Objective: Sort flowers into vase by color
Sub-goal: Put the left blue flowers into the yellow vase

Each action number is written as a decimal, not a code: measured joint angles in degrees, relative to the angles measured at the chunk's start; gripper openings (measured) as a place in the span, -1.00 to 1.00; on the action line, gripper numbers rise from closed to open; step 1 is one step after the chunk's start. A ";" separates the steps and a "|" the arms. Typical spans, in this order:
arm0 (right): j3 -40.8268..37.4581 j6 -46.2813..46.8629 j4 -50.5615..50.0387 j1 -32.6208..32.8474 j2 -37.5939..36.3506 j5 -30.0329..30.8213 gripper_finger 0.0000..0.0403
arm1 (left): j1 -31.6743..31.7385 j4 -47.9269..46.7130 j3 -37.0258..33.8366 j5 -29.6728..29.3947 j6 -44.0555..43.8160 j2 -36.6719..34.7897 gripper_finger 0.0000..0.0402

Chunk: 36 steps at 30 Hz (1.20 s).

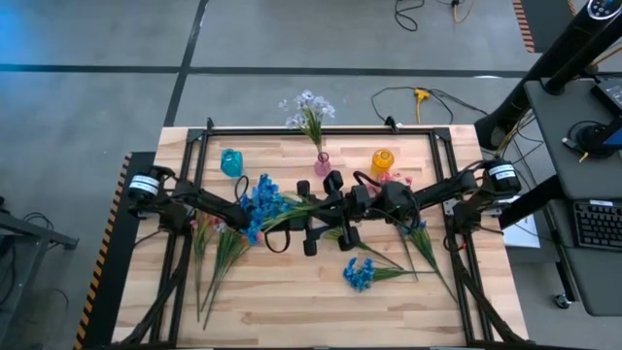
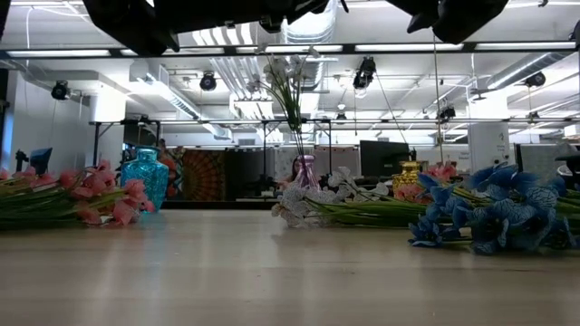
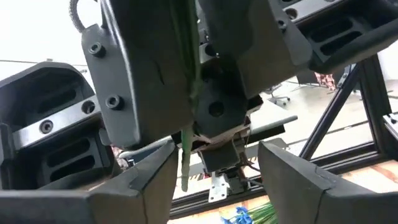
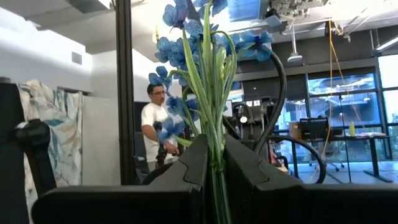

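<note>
The blue spray is leaning over in my right gripper, so next my left gripper grabs its stem end (image 3: 186,163) and turns it upright before my right gripper takes it back.
My right gripper (image 4: 214,146) is shut on a spray of blue flowers (image 1: 262,202), held above the middle of the table. In the left wrist view the spray's green stem end (image 3: 185,168) hangs below the right gripper, and the fingers of my open left gripper (image 3: 214,168) stand on either side of it without touching. A pink vase (image 1: 322,163) at the back holds lavender-white flowers (image 1: 309,109). A teal vase (image 1: 231,161) and a yellow vase (image 1: 383,160) stand beside it. My right gripper pinches the blue spray's bundled green stems (image 4: 216,163) between its two fingers, below the blossoms. The fingers slant upward from the table's right side. The spray is lifted clear of the table; its blossoms (image 4: 186,37) rise beyond the fingertips and the stem end hangs below.
Pink flowers (image 2: 100,195) lie on the table's left part and another blue spray (image 1: 358,274) lies near the front right. White flowers (image 2: 304,204) lie in the middle. A black frame (image 1: 321,131) borders the table. A person (image 4: 155,134) stands in the room beyond.
</note>
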 joint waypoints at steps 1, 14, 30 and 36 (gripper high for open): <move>0.00 -0.22 -0.31 0.00 -0.02 0.00 -0.86 | 0.00 -0.08 0.00 0.00 0.07 0.00 -0.08; -0.02 -1.54 -2.37 0.07 -0.04 0.03 -0.86 | 0.11 -0.37 0.00 -0.94 0.19 0.00 -0.86; -0.04 4.18 -7.71 -0.12 -2.14 0.85 -0.85 | 0.24 -2.53 -0.09 -5.54 -3.35 -0.02 -0.99; -0.04 3.90 -8.82 -0.06 -3.21 0.63 -0.65 | 0.24 -3.57 -0.24 -5.99 -4.36 -0.02 -0.99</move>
